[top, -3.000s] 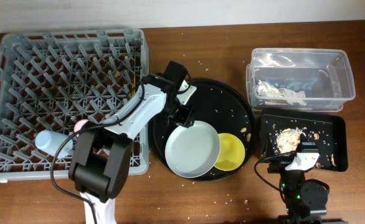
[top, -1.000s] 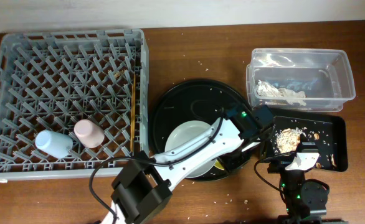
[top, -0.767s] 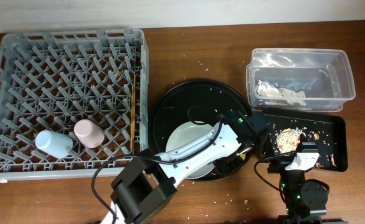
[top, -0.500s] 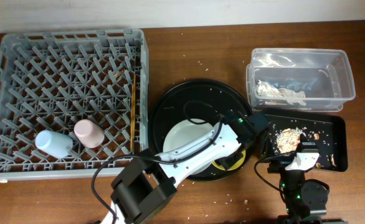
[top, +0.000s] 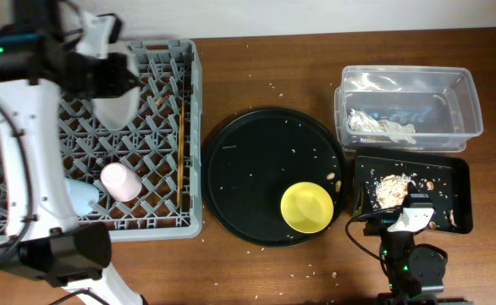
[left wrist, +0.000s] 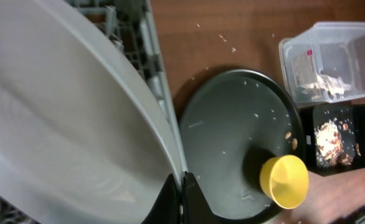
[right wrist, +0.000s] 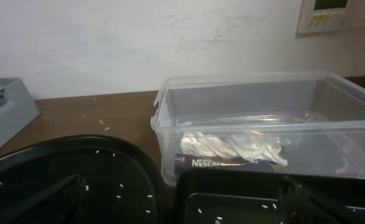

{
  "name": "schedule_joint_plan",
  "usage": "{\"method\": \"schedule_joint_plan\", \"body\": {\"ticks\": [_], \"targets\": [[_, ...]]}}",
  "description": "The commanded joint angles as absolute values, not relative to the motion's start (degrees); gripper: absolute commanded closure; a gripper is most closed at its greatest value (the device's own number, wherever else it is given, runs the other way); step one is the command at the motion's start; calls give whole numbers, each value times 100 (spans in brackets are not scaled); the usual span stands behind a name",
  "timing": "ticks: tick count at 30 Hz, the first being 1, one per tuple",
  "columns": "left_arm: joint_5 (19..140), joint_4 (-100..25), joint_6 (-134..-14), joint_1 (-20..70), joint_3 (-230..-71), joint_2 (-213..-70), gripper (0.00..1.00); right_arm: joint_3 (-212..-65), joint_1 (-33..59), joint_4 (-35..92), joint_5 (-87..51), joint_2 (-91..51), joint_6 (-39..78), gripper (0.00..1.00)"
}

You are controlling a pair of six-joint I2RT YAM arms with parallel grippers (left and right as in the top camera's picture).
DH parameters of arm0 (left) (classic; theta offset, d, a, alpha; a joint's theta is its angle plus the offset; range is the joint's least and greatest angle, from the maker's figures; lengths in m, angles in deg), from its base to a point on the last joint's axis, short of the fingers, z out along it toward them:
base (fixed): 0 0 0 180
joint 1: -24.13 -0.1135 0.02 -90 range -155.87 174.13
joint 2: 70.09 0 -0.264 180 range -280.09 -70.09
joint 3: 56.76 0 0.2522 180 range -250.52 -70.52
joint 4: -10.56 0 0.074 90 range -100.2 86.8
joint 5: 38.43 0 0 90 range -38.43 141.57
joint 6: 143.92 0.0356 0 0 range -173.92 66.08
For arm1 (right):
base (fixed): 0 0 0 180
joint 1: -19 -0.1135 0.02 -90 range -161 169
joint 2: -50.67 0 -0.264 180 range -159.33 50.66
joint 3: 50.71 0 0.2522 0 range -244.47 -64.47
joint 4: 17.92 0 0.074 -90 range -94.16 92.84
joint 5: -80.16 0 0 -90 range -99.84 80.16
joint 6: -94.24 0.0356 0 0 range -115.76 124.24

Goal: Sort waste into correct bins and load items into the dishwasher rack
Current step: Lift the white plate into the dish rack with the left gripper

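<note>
Next, I let go of the pale grey-green plate with my left gripper over the chopsticks (top: 170,126), against the side of the rack beside the round black tray.
My left gripper (top: 112,80) is shut on the rim of the pale grey-green plate (top: 117,103), which hangs tilted over the back of the grey dishwasher rack (top: 28,68). In the left wrist view the plate (left wrist: 64,118) fills the left side, its edge pinched at the gripper (left wrist: 182,186). A pink cup (top: 119,180), a blue cup (top: 77,197) and chopsticks (top: 180,152) lie in the rack. The yellow bowl (top: 307,207) sits on the round black tray (top: 256,161). My right gripper (right wrist: 182,208) stands open and empty by the black bin (top: 447,174).
The clear tub (top: 464,102) at the right holds the white napkin (top: 383,125) and a brown wrapper (right wrist: 213,163). The shallow black bin in front of it holds food scraps (top: 392,185). Crumbs dot the round tray and the wood table (top: 265,63).
My left gripper shut on the plate's rim at the round tray and carried the plate left and back over the rack. The yellow bowl now lies uncovered. The right arm has not moved.
</note>
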State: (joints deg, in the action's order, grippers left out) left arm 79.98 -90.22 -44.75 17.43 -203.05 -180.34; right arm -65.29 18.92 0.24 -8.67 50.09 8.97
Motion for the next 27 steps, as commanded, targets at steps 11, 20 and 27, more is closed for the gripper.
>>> {"method": "schedule_joint_plan", "body": {"ticks": [11,20,27], "targets": [[9770,-8633,-1490,1199,-18567,-17989,100,-6478,1907,33,-876,5041,912,2],[9932,-8456,-410,1199,-17459,-17991,100,-6478,1907,33,-876,5041,912,2],[10496,-9016,-417,1035,-17459,-17986,28,-6478,1907,33,-876,5041,912,2]]}}
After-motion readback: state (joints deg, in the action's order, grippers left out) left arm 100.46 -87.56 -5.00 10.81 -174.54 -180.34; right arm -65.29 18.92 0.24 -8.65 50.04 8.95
